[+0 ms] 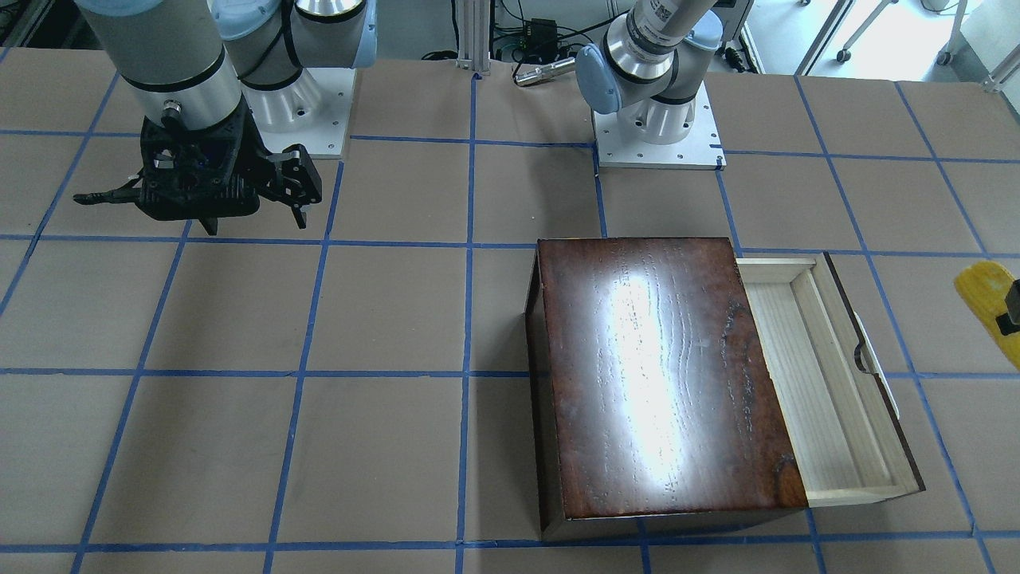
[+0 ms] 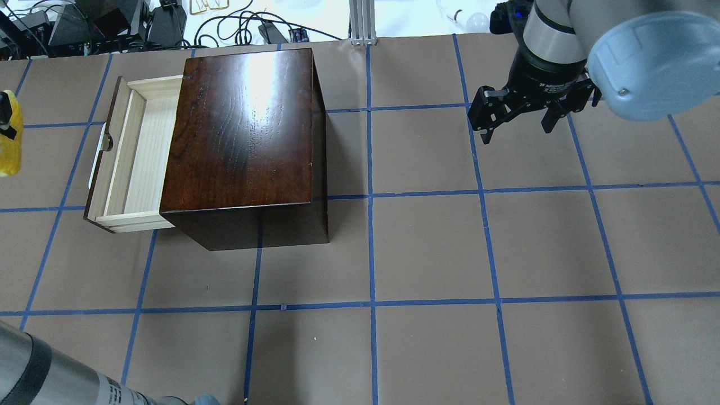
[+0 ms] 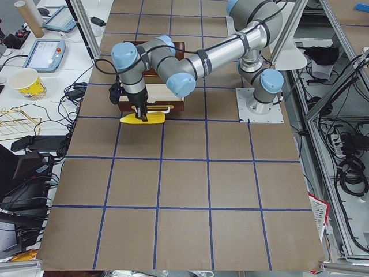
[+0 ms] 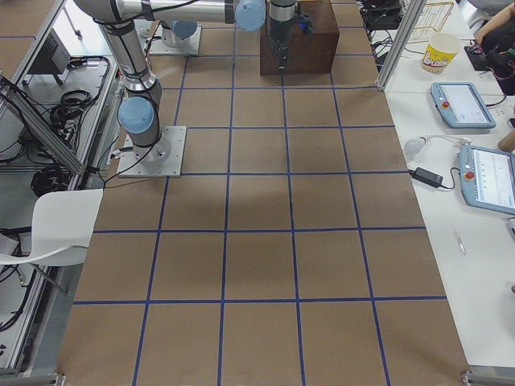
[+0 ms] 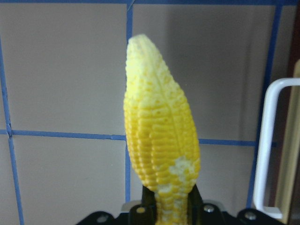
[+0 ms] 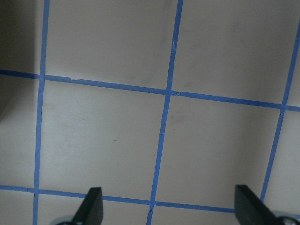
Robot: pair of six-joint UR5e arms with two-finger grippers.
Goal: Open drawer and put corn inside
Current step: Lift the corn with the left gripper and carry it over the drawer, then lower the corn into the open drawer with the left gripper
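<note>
Next, my left gripper drops the yellow corn near the middle of the open drawer's pale-wood bottom (image 1: 809,406).
The drawer (image 2: 140,160) stands pulled out of the dark wooden box (image 2: 247,124), its pale-wood inside empty, its white handle (image 5: 267,150) facing away from the box. My left gripper (image 5: 171,208) is shut on the yellow corn (image 5: 161,136), which is outside the drawer, just beyond the handle. The corn shows at the left edge of the overhead view (image 2: 10,143) and the right edge of the front view (image 1: 988,299). My right gripper (image 2: 517,132) is open and empty, hanging over bare table far from the box.
The table is brown paper with a blue tape grid (image 2: 371,197). The box (image 1: 653,367) sits on the robot's left half. The right arm's base plate (image 1: 307,119) and the left arm's base plate (image 1: 657,147) are at the robot's side.
</note>
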